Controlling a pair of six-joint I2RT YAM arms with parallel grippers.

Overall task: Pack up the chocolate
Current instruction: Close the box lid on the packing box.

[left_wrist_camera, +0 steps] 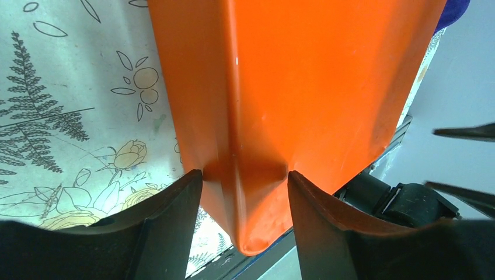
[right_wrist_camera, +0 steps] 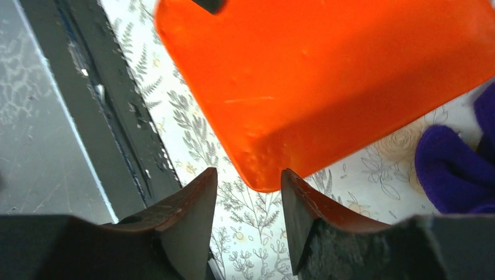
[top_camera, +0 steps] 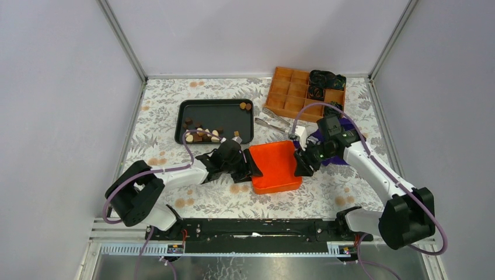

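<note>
The orange box's corner isn't held by the open fingers of my right gripper, so next I should move them to the box's side (right_wrist_camera: 347, 151) by the purple cloth.
The chocolate (top_camera: 201, 135), small dark, light brown and cream pieces, lies in a black tray (top_camera: 216, 114), with two rounds (top_camera: 245, 106) at its far right corner. In front of that tray an orange plastic tray (top_camera: 274, 166) sits between both grippers. My left gripper (top_camera: 252, 169) is shut on its left edge; in the left wrist view both fingers press an orange corner (left_wrist_camera: 257, 192) at the gripper (left_wrist_camera: 245, 173). My right gripper (top_camera: 299, 163) stands open at the right side. An orange corner (right_wrist_camera: 262, 175) reaches just between the tips of this gripper (right_wrist_camera: 249, 172), touching neither.
A wooden compartment box (top_camera: 292, 93) stands at the back right with black bundles (top_camera: 324, 79) in it. Metal tongs (top_camera: 271, 122) lie beside it. A purple cloth (top_camera: 334, 156) lies under the right arm and shows at the right wrist view's edge (right_wrist_camera: 455, 169).
</note>
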